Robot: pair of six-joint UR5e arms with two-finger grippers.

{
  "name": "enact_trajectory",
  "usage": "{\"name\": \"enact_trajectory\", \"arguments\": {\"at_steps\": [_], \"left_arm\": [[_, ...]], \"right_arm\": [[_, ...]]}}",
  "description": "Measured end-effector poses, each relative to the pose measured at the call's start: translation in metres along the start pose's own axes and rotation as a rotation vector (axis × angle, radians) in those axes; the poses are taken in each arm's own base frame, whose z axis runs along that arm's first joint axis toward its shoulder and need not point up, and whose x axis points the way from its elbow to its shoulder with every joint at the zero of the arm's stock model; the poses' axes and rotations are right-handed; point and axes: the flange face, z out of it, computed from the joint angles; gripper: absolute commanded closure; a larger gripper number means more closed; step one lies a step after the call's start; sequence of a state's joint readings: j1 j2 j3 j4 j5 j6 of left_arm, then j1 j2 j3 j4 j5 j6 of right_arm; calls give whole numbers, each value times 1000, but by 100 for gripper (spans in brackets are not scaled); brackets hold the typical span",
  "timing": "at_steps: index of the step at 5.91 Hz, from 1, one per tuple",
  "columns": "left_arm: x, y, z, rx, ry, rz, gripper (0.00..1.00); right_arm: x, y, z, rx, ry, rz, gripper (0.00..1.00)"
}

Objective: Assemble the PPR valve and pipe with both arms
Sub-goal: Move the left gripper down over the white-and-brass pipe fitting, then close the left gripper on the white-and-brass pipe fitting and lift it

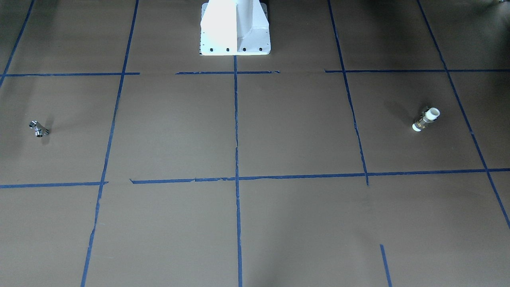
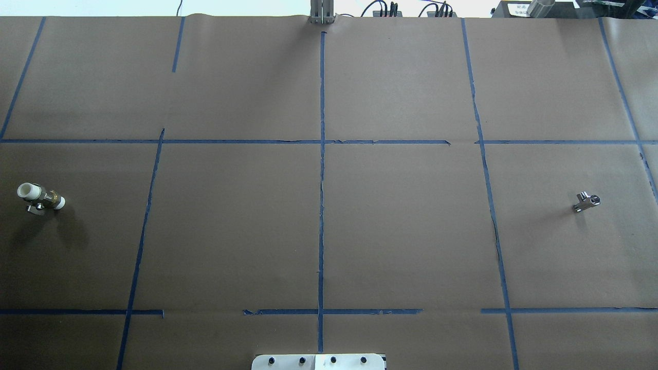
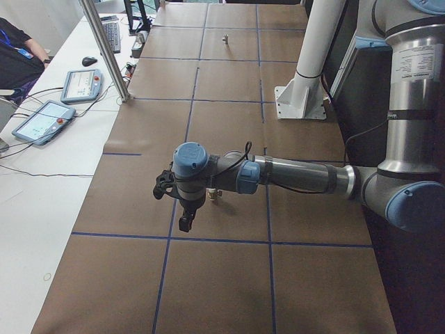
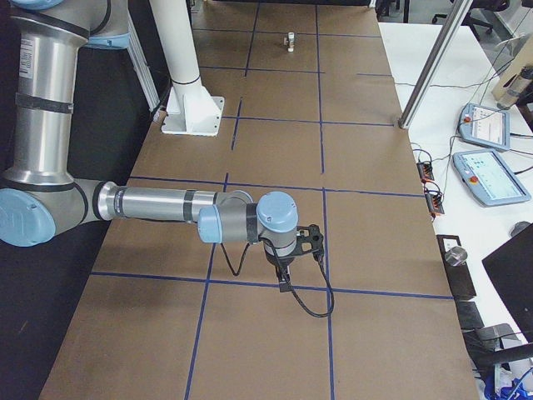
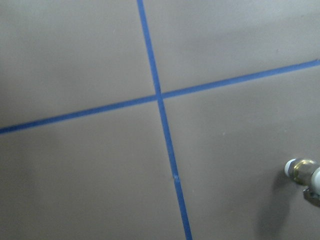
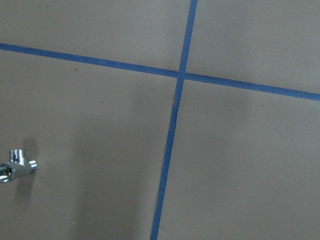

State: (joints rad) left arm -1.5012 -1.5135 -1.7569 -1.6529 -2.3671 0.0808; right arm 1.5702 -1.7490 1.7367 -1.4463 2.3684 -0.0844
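The robot's left gripper will close on the PPR valve's upper white end (image 1: 432, 114) (image 5: 316, 181), above the brass part, while the valve's lower white end stays clear.
The PPR valve (image 2: 41, 197), white-ended with a brass band, lies on the brown table at the far left of the overhead view. It also shows in the front view (image 1: 426, 120) and at the right edge of the left wrist view (image 5: 304, 174). The pipe (image 2: 586, 201), a small chrome T fitting, lies at the far right; it also shows in the front view (image 1: 38, 128) and the right wrist view (image 6: 15, 167). My left gripper (image 3: 185, 221) hangs above the table close to the valve (image 3: 214, 195). My right gripper (image 4: 284, 279) hangs over the table's right end. I cannot tell whether either is open or shut.
Blue tape lines (image 2: 321, 154) divide the brown table into squares. The white robot pedestal (image 1: 235, 28) stands at the robot's edge of the table. A metal pole (image 3: 104, 49) and tablets (image 3: 42, 120) are on the operators' white desk beyond the far edge.
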Motion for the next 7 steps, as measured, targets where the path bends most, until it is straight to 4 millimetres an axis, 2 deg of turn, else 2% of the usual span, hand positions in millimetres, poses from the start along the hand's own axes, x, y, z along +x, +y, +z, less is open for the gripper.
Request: {"name": "enact_trajectory", "arguments": {"at_steps": [1,2,3,5,7], "left_arm": [[33,-7,13,-18,12,-82,0],[77,-10,21,-36,25,-167,0],[111,-8,27,-47,40,-224,0],[149,5,53,-22,31,-281,0],[166,13,83,-18,-6,-281,0]], "right_arm": [[-1,0,1,-1,-4,-4,0],[-1,0,2,-2,-5,-5,0],[-2,0,2,-2,-5,-5,0],[-1,1,3,-2,-6,-4,0],[-1,1,3,-3,-6,-2,0]]}}
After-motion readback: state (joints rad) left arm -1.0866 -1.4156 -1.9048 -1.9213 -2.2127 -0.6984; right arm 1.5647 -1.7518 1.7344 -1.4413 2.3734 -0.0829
